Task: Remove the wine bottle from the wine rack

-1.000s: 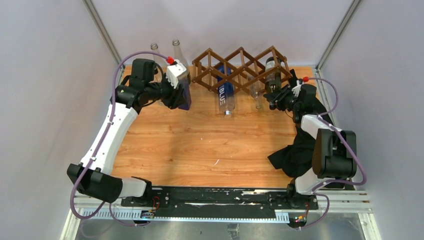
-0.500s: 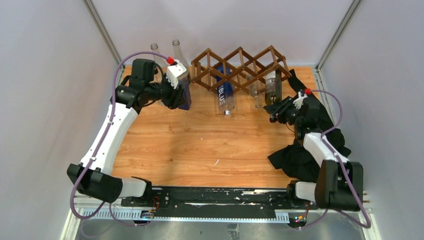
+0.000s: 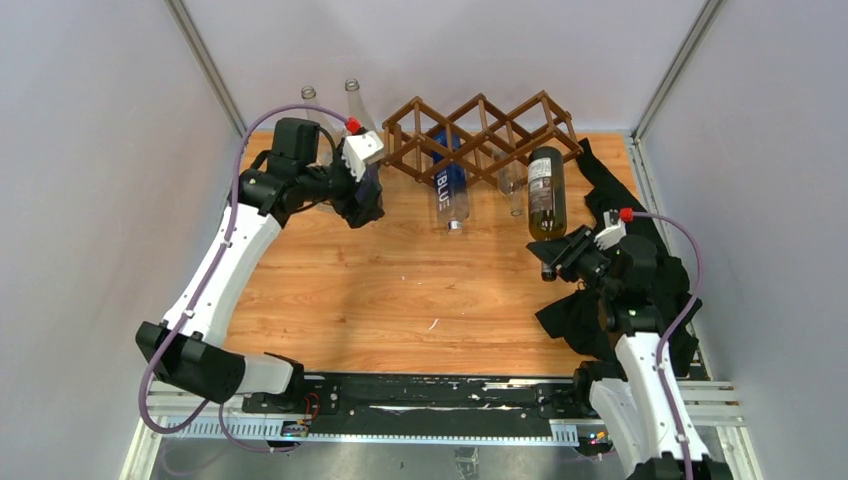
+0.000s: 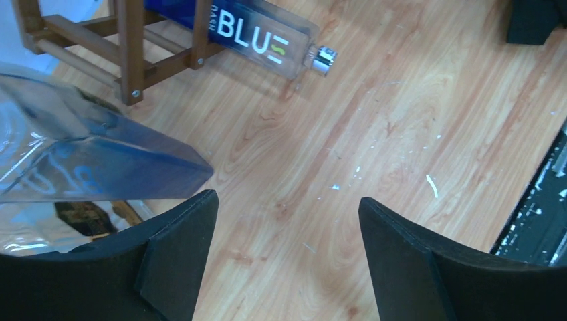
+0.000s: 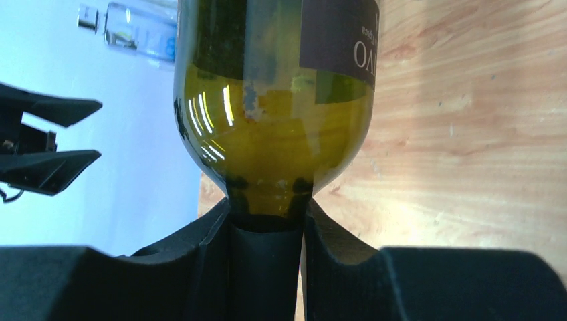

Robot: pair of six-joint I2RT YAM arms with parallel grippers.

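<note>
I should release the green wine bottle from my right gripper into my left gripper, above the bare wood before the blue-tinted bottle (image 3: pixel 366 262).
The brown lattice wine rack (image 3: pixel 480 128) stands at the back of the wooden table. The green wine bottle (image 3: pixel 545 190) with a dark label lies pointing toward me, its base at the rack's right front edge. My right gripper (image 3: pixel 556 256) is shut on the bottle's neck. In the right wrist view the neck sits between the black fingers (image 5: pixel 334 247), below the bottle's shoulder (image 5: pixel 274 134). My left gripper (image 3: pixel 367 205) is at the back left, open (image 4: pixel 287 207), with nothing between its fingers. A blue-tinted bottle (image 4: pixel 100 164) stands just beside the left finger.
A blue "BLU" bottle (image 3: pixel 450 185) lies in a middle cell of the rack, cap toward me (image 4: pixel 319 59). A clear bottle (image 3: pixel 515 192) lies in the cell beside it. Two clear bottles (image 3: pixel 352 98) stand at the back left. A black cloth (image 3: pixel 600 310) lies under the right arm.
The right arm drew back toward the near edge, sliding the wine bottle out of its rack cell. The left gripper moved slightly to the right, open and empty.
</note>
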